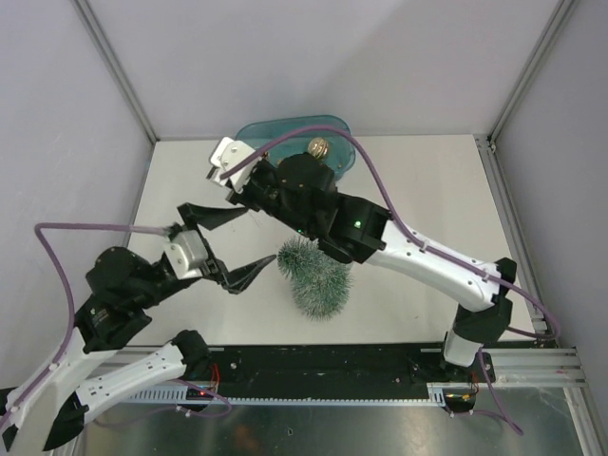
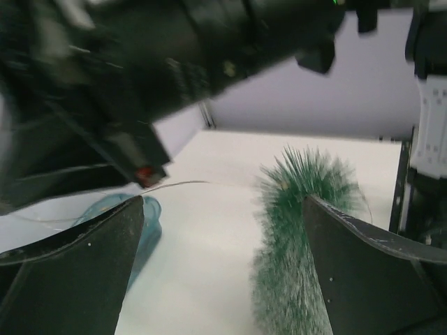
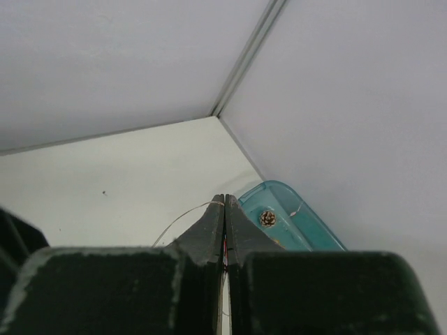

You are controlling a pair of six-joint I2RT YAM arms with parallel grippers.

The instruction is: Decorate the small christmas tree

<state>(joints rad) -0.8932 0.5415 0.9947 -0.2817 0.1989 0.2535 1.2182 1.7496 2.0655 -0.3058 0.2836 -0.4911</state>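
Observation:
I need to close my left gripper, below my right gripper, on the thin gold thread's hanging part by the small christmas tree's narrow end (image 1: 292, 245) (image 2: 255, 186).
The small christmas tree (image 1: 315, 276) lies on its side on the white table, bristly green with white frosting; the left wrist view shows it too (image 2: 300, 230). My left gripper (image 1: 237, 247) stands wide open just left of the tree, nothing between its fingers (image 2: 370, 272). My right gripper (image 1: 215, 175) hovers farther back, left of the teal tub (image 1: 285, 133). In the right wrist view it (image 3: 225, 202) is shut on a thin gold thread (image 3: 183, 217), with a bit of red showing between the jaws. The thread (image 2: 188, 183) curves out below it.
The teal tub (image 3: 307, 227) at the back holds a gold ornament (image 1: 318, 147) and a small pine cone (image 3: 267, 218). The right arm (image 1: 380, 233) stretches over the tree's top. Frame posts and grey walls enclose the table.

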